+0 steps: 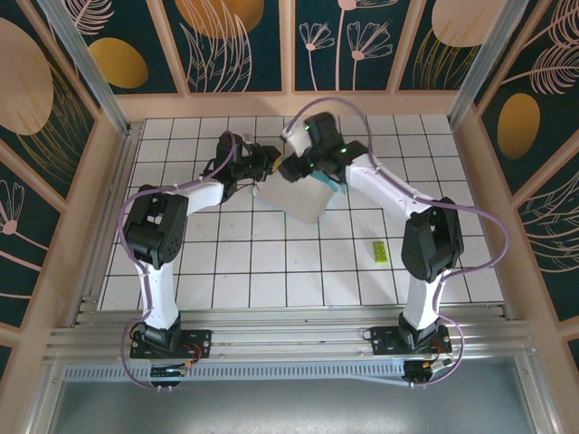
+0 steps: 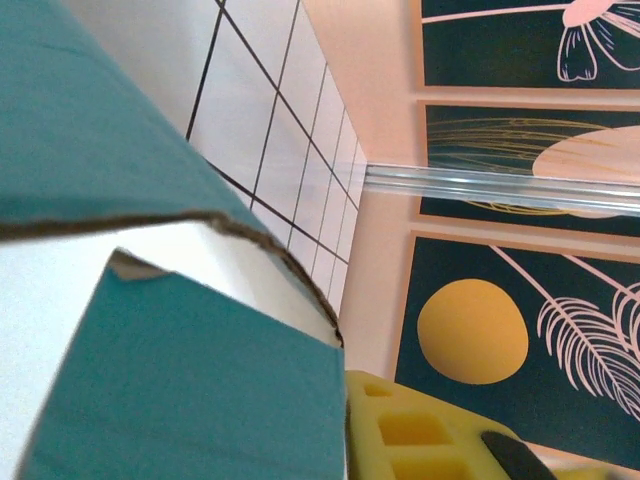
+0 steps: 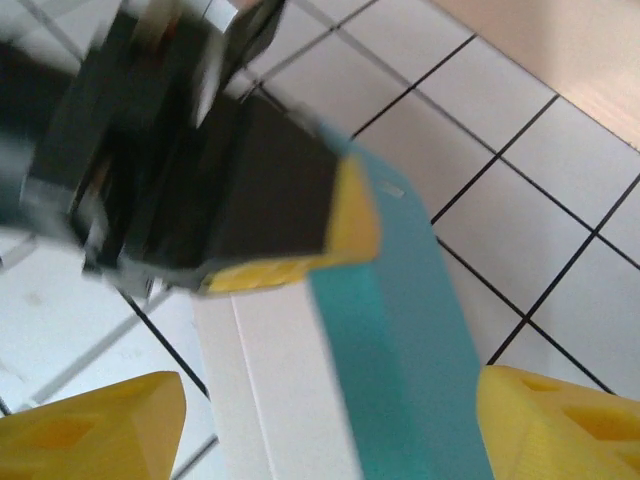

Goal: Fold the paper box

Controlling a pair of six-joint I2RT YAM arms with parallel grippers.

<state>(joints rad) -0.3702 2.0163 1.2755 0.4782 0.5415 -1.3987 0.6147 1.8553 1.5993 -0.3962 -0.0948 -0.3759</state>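
Only my left gripper is holding the teal flap near its end. So my right gripper needs to take the flap's edge (image 3: 342, 395) before my left gripper folds the end tab.
The paper box (image 1: 298, 197) is held tilted over the tiled floor, white side up, with a teal flap at its right edge (image 1: 336, 187). My left gripper (image 1: 270, 163) is shut on the box's far edge. In the right wrist view its yellow-padded fingers (image 3: 345, 215) clamp the box where white meets teal. In the left wrist view the box's teal side (image 2: 180, 390) sits tight against one yellow finger (image 2: 420, 430). My right gripper (image 3: 325, 440) is open and straddles the box (image 3: 390, 400), one yellow finger on each side.
A small yellow-green slip (image 1: 380, 251) lies on the tiles to the right, beside the right arm. Wooden walls (image 1: 289, 104) enclose the floor on three sides. The two arms meet close together over the box at the back middle.
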